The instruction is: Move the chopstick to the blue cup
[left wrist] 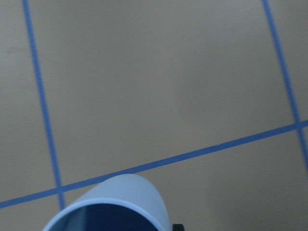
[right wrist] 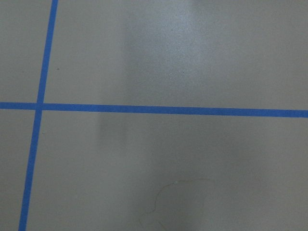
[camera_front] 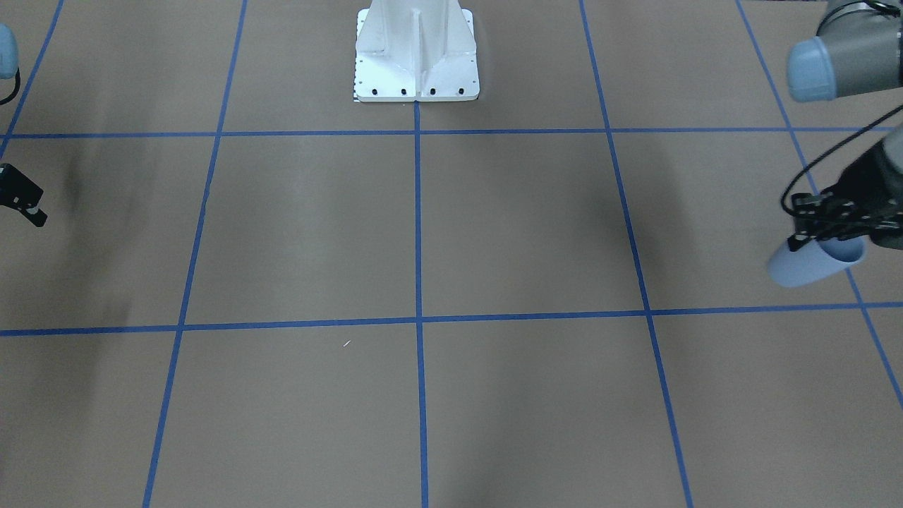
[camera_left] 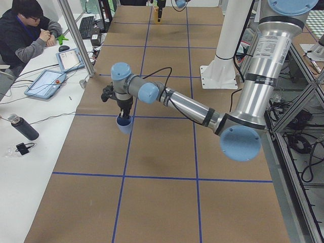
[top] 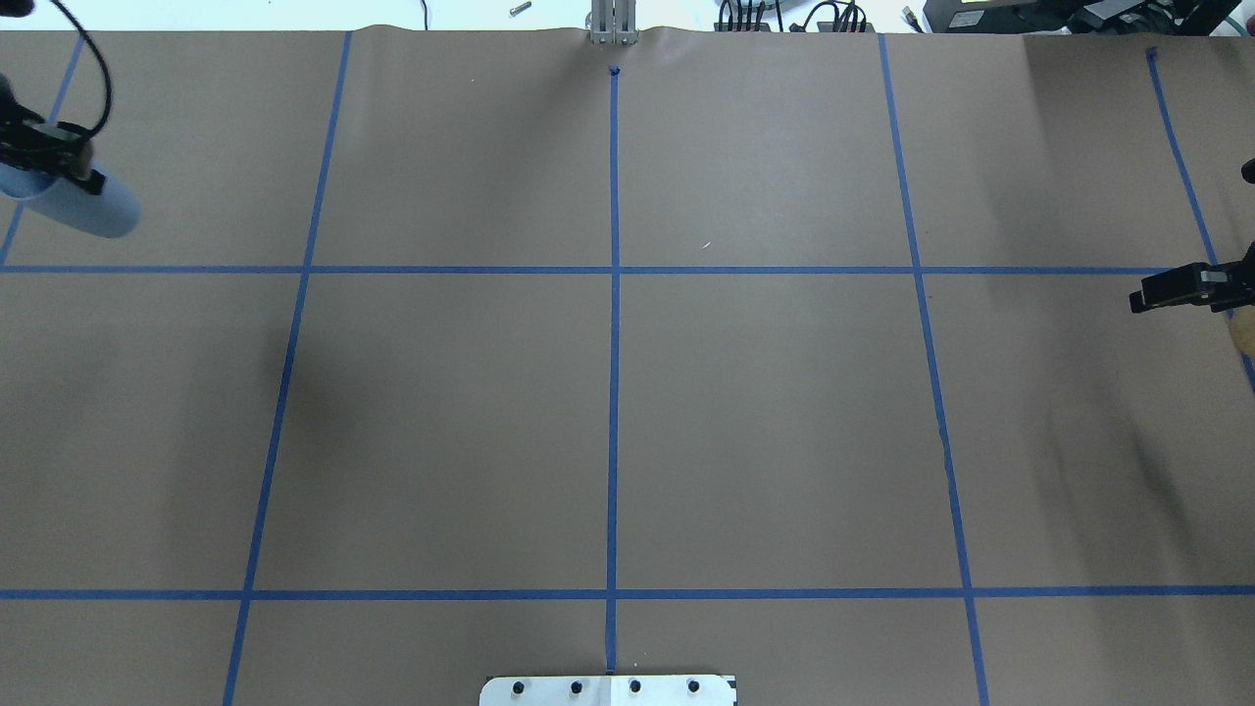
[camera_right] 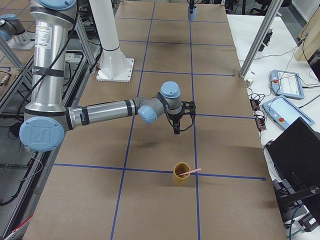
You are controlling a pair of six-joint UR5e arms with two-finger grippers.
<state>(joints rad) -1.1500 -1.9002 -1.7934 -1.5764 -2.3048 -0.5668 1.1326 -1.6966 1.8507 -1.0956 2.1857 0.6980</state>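
My left gripper needs to release the light-blue cup on the middle blue tape line, halfway (camera_front: 417, 226) between its crossings.
The light-blue cup (top: 83, 204) hangs above the table at its far left end. My left gripper (top: 61, 169) is shut on its rim, one finger inside. The cup also shows in the front view (camera_front: 811, 264), the left side view (camera_left: 124, 123) and the left wrist view (left wrist: 113, 204). The pale pink chopstick (camera_right: 188, 172) leans in a tan cup (camera_right: 180, 175) at the table's right end. My right gripper (top: 1139, 300) hovers over the table near that tan cup. It is open and empty, and it also shows in the front view (camera_front: 37, 214).
The robot's white base plate (camera_front: 416, 77) stands at the middle of the robot's side. Blue tape lines (top: 614, 294) divide the brown table. An operator (camera_left: 25, 30) sits at a side desk with tablets. A sliver of the tan cup (top: 1246, 333) shows at the overhead view's right edge.
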